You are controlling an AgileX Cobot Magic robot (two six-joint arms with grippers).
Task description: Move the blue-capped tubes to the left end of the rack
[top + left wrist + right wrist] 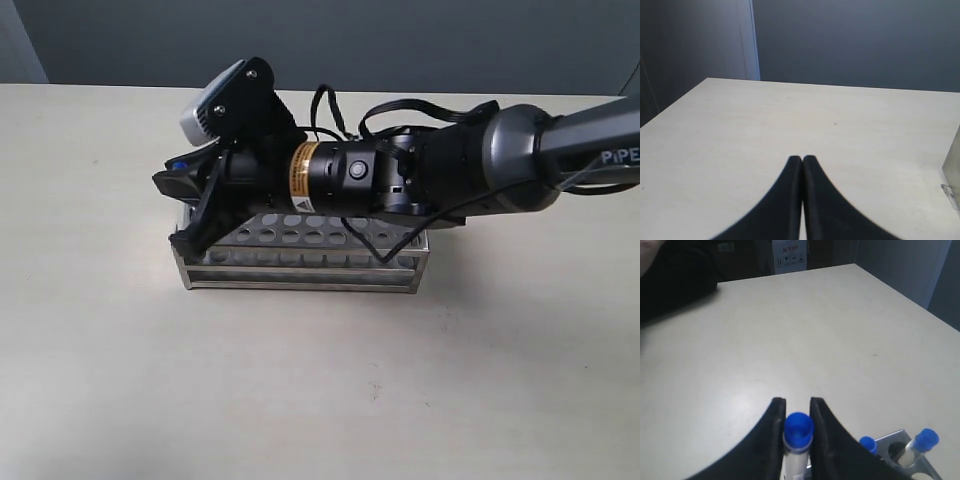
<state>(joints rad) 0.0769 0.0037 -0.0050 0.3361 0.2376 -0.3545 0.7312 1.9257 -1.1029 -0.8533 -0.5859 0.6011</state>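
Next, my right gripper sets the blue-capped tube down in the front corner hole of the steel rack [191,228], which is below that gripper.
The steel rack [300,265] stands mid-table. My right arm reaches across it, and my right gripper [185,205] hangs over the rack's left end. In the right wrist view this gripper [797,402] is shut on a blue-capped tube [798,429], with a finger pressing each side of its cap. Two more blue-capped tubes [926,439] [868,444] stand in holes at the rack's corner [895,439] beside it. A blue cap [178,165] peeks out behind the gripper. My left gripper [802,159] is shut on nothing over bare table, outside the exterior view.
The right arm's body and cables [420,170] cover the rack's back rows. A dark sleeve [670,275] and a box [789,255] lie beyond the table's far edge. A pale metal edge [952,175] shows at the side of the left wrist view.
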